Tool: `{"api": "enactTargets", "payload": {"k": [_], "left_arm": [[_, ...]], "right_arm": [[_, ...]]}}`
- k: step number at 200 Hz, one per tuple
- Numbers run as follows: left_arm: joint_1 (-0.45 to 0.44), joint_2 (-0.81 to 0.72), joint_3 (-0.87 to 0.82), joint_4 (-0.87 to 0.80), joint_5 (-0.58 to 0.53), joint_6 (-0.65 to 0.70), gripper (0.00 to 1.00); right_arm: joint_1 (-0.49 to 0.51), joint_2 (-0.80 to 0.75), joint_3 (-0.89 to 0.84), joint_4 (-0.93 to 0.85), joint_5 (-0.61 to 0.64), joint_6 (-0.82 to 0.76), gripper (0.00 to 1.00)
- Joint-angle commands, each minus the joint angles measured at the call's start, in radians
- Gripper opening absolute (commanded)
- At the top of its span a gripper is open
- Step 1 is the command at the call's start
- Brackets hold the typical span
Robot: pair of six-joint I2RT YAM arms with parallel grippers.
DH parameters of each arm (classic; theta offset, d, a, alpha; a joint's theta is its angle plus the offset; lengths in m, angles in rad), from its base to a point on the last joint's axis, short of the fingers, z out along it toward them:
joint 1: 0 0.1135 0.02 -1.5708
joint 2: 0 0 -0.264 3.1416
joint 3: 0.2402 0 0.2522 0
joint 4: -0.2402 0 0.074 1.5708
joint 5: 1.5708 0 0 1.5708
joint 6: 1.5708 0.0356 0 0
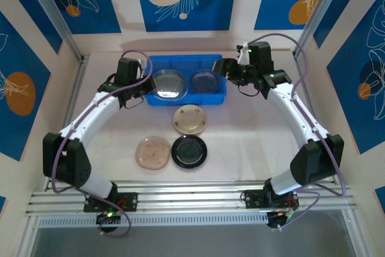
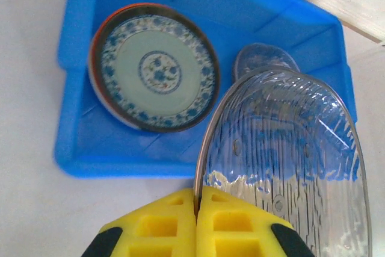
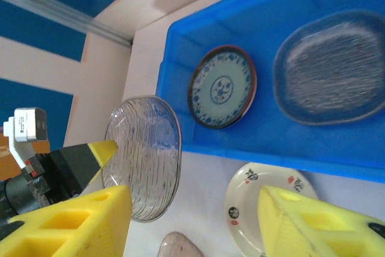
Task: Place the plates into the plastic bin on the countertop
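I need to let go of the clear ribbed plate with my left gripper on top of the clear grey plate [image 2: 264,64] in the bin.
My left gripper [image 2: 197,200] is shut on the rim of a clear ribbed plate [image 2: 289,142]. It holds that plate tilted above the near left part of the blue plastic bin [image 2: 78,148]. Inside the bin lie a blue-patterned plate [image 2: 155,67] and a clear grey plate [image 3: 334,67]. My right gripper [image 3: 192,221] is open with nothing between its fingers. In the top view the left gripper [image 1: 146,86] is at the bin's [image 1: 186,64] left end and the right gripper [image 1: 231,71] at its right end. The held plate [image 1: 168,84] hangs over the bin's left half.
Three plates lie on the countertop [image 1: 240,142] in front of the bin: a beige one with dark marks [image 1: 190,118], a pinkish one [image 1: 153,152] and a glossy black one [image 1: 189,151]. Aluminium rails run along the near edge, and blue-patterned panels stand around.
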Motion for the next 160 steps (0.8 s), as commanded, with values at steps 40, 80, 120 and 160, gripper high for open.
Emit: {"api": "enactTargets", "payload": {"k": [40, 80, 120, 160], "left_arm": [[-0.073, 0.255, 0.24, 0.101, -0.052, -0.016, 0.0], [-0.115, 0.4, 0.359, 0.118, -0.086, -0.041, 0.0], [-0.136, 0.524, 0.462, 0.126, -0.092, -0.075, 0.0], [-0.145, 0.613, 0.529, 0.127, -0.1, -0.113, 0.0]], "right_arm": [[-0.034, -0.033, -0.089, -0.036, 0.002, -0.008, 0.57], [-0.065, -0.039, -0.098, -0.038, -0.015, -0.009, 0.57], [-0.084, -0.042, -0.104, -0.04, -0.027, -0.014, 0.57], [-0.094, -0.052, -0.114, -0.047, -0.031, -0.017, 0.57]]}}
